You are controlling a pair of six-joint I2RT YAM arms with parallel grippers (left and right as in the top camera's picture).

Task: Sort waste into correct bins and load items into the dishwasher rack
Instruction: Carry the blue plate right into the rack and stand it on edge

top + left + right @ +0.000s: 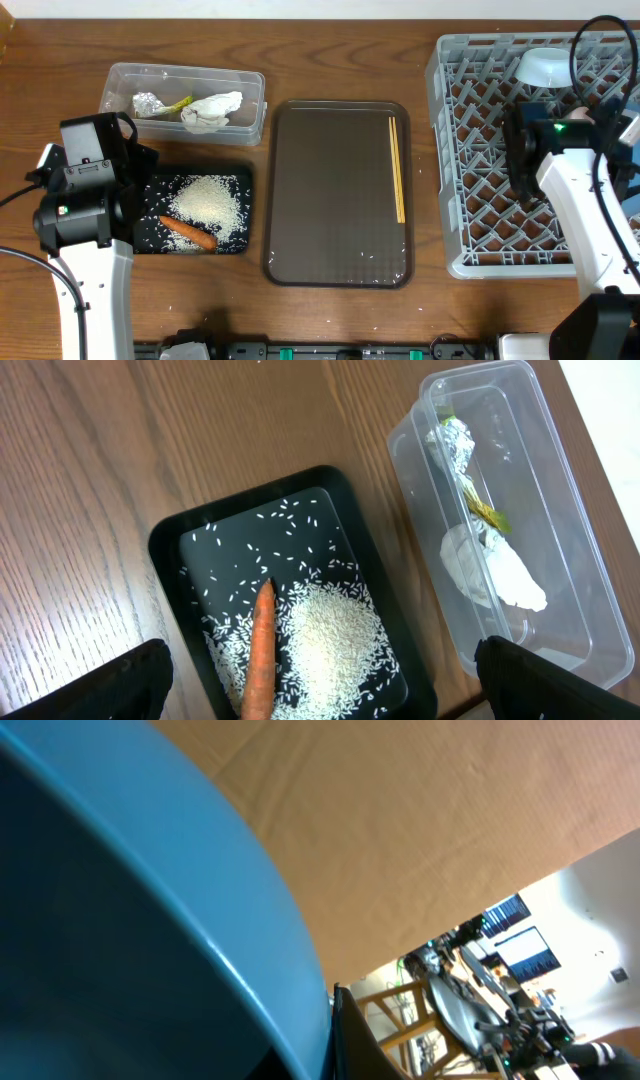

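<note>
I will use my right gripper to let go of the blue plate on the side of the grey dishwasher rack [512, 173] that is nearest the brown serving tray.
My left gripper [320, 698] hangs open above the black tray [165, 540], which holds loose white rice [335, 635] and an orange carrot [261, 650]. Beside it the clear tub [400, 440] contains the foil ball [455, 438], the yellow-green wrapper [487, 515] and the white tissue [490, 570]. At the right, my right gripper [331, 1038] is shut on the rim of the blue plate [130, 920], over the grey dishwasher rack [480, 150]. The plate shows as a blue sliver [633, 160] at the frame's edge. Wooden chopsticks [397, 180] lie on the brown serving tray [330, 200].
A pale upturned bowl or cup [545, 66] sits in the rack's far corner. A few stray rice grains [365, 255] dot the brown tray's near end. The left arm [85, 180] covers the black tray's left end in the overhead view.
</note>
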